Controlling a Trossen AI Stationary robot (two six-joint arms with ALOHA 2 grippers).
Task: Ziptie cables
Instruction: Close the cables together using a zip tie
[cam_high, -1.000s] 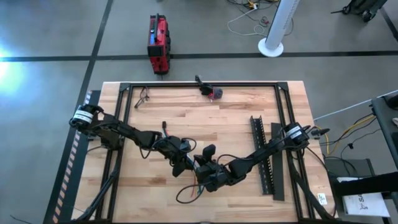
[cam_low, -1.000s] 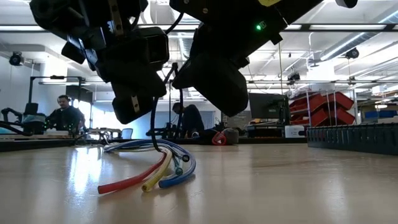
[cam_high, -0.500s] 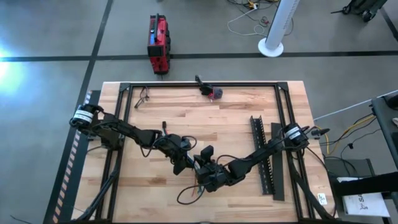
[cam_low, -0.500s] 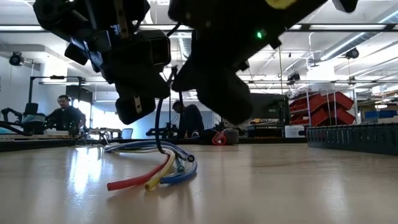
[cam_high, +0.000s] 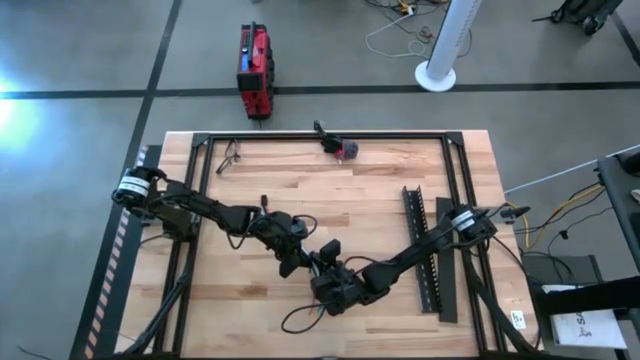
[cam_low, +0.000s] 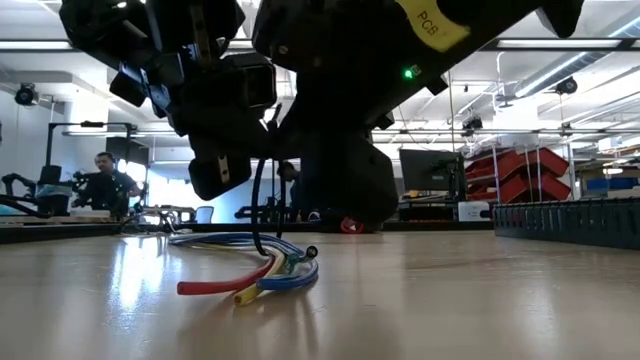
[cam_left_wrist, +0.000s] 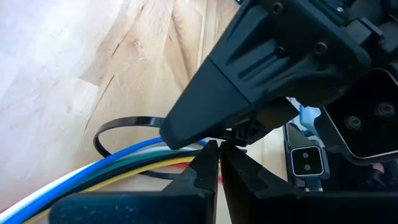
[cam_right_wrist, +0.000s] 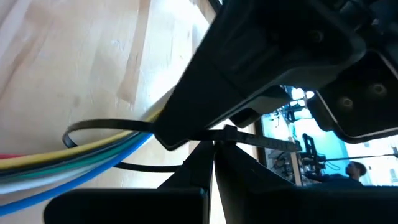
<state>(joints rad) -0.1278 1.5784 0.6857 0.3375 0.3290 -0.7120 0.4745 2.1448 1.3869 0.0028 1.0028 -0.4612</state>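
Note:
The ziptie's tail sticks out past its head but the robot's left gripper pinches the ziptie's loop side, so it should let go of the ziptie, move round and take the tail (cam_right_wrist: 245, 136) beside the head.
The cables (cam_low: 250, 280), a loose bundle of red, yellow, green and blue wires, lie on the wooden table near its front edge (cam_high: 300, 318). A black ziptie (cam_low: 257, 215) is looped around them; the loop also shows in the wrist views (cam_left_wrist: 118, 122) (cam_right_wrist: 93, 124). My left gripper (cam_left_wrist: 216, 149) and my right gripper (cam_right_wrist: 211, 149) meet tip to tip just above the bundle, left (cam_high: 290, 262) and right (cam_high: 325, 290), and both are shut on the ziptie. My left gripper pinches the ziptie's strap (cam_left_wrist: 231, 133) between its two fingertips, close to where the loop closes, slanting down from the table's left. The loop hangs below around the cables, which rest on the table. My right gripper hides the exact spot. My right gripper pinches the ziptie's strap (cam_right_wrist: 231, 133) at its fingertips, slanting down from the table's right, right beside my left gripper's fingers. The ziptie's free tail (cam_right_wrist: 273, 142) sticks out past the hold. The loop (cam_right_wrist: 81, 127) stays slack around the cables.
Long black toothed strips (cam_high: 420, 250) lie on the table's right part. A black frame (cam_high: 320, 134) runs around the tabletop, with a small camera (cam_high: 345, 150) at the far edge. People sit at benches (cam_low: 105, 185) in the room beyond.
My right gripper has sunk a little toward the table, shifted toward the left and near edges, and rolled about its own axis. The cables' loose ends have slid slightly toward the table's right. Both grippers have stayed shut.

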